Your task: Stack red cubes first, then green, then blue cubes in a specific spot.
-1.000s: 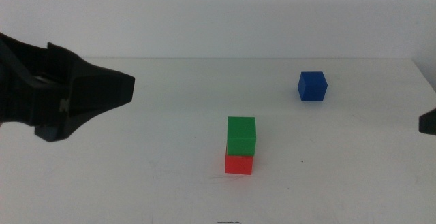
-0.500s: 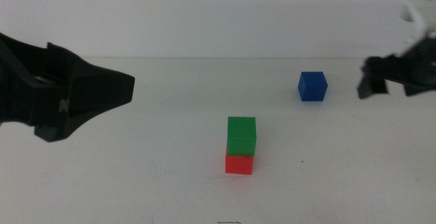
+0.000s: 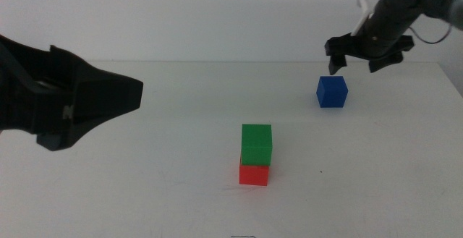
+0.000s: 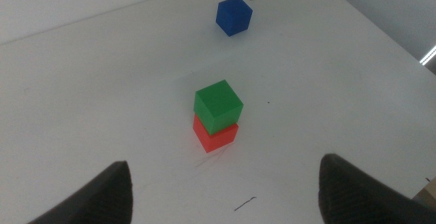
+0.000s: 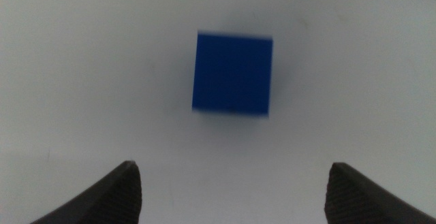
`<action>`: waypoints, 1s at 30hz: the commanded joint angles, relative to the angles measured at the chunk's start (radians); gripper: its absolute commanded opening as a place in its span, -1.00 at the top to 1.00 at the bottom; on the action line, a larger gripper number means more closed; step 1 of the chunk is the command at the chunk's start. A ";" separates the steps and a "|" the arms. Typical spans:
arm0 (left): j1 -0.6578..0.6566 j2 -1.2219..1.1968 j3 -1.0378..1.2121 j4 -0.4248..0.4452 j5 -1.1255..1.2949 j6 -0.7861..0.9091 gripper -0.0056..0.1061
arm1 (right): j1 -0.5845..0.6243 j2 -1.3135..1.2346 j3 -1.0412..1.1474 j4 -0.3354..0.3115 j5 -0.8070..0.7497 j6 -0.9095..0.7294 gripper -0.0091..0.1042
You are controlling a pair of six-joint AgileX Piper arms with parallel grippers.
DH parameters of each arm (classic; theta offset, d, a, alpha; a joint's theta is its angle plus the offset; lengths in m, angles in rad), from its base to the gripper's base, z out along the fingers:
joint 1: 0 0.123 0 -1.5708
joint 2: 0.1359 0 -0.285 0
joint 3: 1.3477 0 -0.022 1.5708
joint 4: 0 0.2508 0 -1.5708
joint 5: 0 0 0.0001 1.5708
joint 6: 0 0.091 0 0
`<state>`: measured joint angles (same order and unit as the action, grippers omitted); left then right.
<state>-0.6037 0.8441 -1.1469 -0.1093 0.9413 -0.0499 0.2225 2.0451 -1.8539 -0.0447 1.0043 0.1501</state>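
My right gripper is going to close on the opposite sides (image 3: 332, 85) (image 5: 233, 74) of the blue cube, near the cube's top, because the green cube is already stacked.
The green cube (image 3: 256, 144) sits on top of the red cube (image 3: 254, 173) in the middle of the white table; the same stack shows in the left wrist view, green cube (image 4: 218, 104) over red cube (image 4: 216, 135). Alone at the back right lies the blue cube (image 3: 332, 91) (image 4: 234, 16) (image 5: 233, 73). My right gripper (image 3: 359, 61) hovers open just above and behind the blue cube, apart from it. Well left of the stack, my left gripper (image 3: 108, 97) is raised above the table and open, holding nothing.
The white tabletop (image 3: 159, 187) has its back edge against a white wall. A faint scratch mark (image 4: 244, 203) lies on the table near the stack.
The right arm swung in from the right edge, up and leftward, to hang over the blue cube. The left arm and all cubes stayed put.
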 commanded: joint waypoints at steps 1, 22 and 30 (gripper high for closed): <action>0.001 -0.002 -0.027 -0.008 -0.070 0.000 -0.78 | 0.002 0.002 -0.092 -0.009 -0.017 -0.012 -0.61; 0.001 -0.002 -0.027 -0.008 -0.070 0.000 -0.78 | -0.012 0.334 -0.414 -0.021 -0.022 0.019 -0.61; 0.001 -0.002 -0.027 -0.008 -0.070 0.000 -0.78 | -0.022 0.333 -0.420 -0.021 0.025 0.018 0.16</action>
<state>-0.6037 0.8441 -1.1469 -0.1093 0.9413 -0.0499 0.2103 2.4558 -2.2363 -0.0492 1.0288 0.1710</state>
